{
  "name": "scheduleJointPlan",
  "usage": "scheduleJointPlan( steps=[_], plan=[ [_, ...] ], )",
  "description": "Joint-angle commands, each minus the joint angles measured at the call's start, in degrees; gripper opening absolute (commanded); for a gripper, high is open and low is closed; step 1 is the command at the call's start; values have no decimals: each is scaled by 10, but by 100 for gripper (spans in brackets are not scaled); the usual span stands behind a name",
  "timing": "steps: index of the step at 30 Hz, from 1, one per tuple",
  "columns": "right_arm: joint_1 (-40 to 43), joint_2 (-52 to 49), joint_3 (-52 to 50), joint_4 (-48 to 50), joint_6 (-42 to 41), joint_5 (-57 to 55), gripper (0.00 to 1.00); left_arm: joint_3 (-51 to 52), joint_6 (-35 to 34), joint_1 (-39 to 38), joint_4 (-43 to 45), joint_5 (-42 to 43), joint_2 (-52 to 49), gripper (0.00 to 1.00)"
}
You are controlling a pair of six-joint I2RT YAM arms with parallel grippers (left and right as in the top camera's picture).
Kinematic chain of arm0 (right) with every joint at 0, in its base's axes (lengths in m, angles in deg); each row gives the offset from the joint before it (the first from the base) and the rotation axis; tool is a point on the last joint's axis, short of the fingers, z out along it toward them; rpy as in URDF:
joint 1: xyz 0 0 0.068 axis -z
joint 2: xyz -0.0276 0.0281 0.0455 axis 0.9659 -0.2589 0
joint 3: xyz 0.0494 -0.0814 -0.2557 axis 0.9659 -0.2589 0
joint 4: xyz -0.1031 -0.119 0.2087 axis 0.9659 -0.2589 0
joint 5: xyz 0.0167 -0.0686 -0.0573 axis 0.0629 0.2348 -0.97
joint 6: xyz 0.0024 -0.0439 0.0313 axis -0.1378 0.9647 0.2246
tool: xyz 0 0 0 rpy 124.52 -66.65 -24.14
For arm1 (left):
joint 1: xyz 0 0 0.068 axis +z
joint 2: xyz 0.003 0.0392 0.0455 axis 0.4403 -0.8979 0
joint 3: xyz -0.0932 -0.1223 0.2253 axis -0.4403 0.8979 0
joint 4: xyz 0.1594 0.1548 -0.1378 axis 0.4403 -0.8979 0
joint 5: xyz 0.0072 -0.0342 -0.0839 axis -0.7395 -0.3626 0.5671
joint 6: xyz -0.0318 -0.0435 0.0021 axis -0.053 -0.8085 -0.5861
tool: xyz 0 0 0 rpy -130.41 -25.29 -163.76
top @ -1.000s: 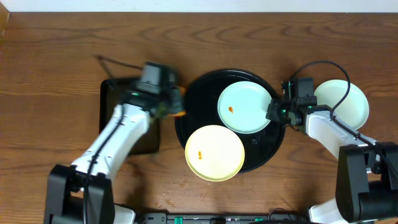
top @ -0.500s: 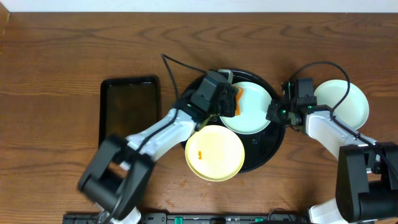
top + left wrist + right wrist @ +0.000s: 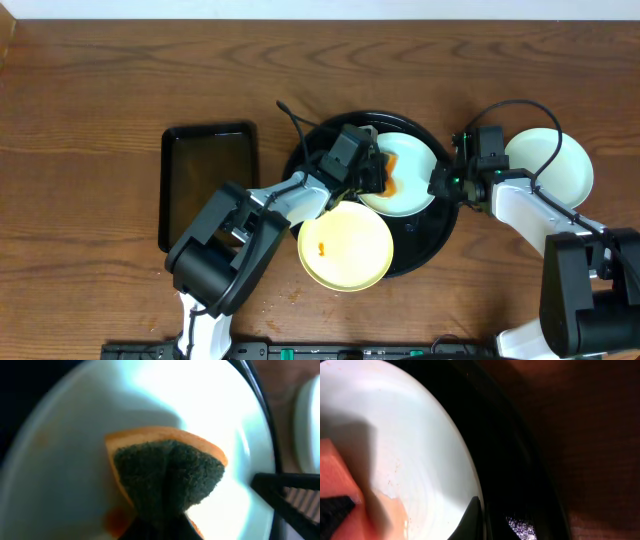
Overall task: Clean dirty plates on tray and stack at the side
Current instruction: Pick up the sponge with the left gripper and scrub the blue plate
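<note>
Next, my left gripper lets go of the dark green sponge near the middle of the black rectangular tray (image 3: pixel 212 199).
The round black tray (image 3: pixel 425 240) holds a pale blue plate (image 3: pixel 412 165) and a pale yellow plate (image 3: pixel 345 245) with an orange stain. My left gripper (image 3: pixel 380 175) is shut on an orange sponge (image 3: pixel 167 472) with a dark green scrub face, pressed on the blue plate (image 3: pixel 65 470) beside an orange stain (image 3: pixel 116 520). My right gripper (image 3: pixel 440 183) is shut on that plate's right rim (image 3: pixel 420 445), with one finger (image 3: pixel 470 520) lying on top of the rim. Another pale plate (image 3: pixel 555 165) lies on the table to the right of the tray.
A black rectangular tray (image 3: pixel 208 185) lies left of the round tray. Small crumbs lie on the wood near the front edge (image 3: pixel 285 295). The tray's raised rim (image 3: pixel 520 470) runs just outside the held plate.
My left arm swung right from the rectangular tray, carrying the sponge onto the blue plate. The right arm has not moved.
</note>
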Motion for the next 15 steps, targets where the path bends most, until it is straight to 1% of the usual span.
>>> scheduleJointPlan(
  steps=[1, 7, 9, 13, 15],
  plan=[
    [-9, -4, 4, -7, 8, -2, 1, -9, 65, 17, -54, -131, -7, 7],
    [-9, -4, 4, -13, 8, -2, 1, -55, 167, 11, -112, -242, -7, 8],
    [-9, -4, 4, -13, 8, -2, 1, -94, 220, -2, -146, -317, -7, 8],
    [-9, -4, 4, -14, 10, -2, 1, -141, 259, -23, -191, -426, -5, 7],
    [-9, -4, 4, -15, 10, -2, 1, -155, 260, -27, -210, -461, -4, 8]
  ],
)
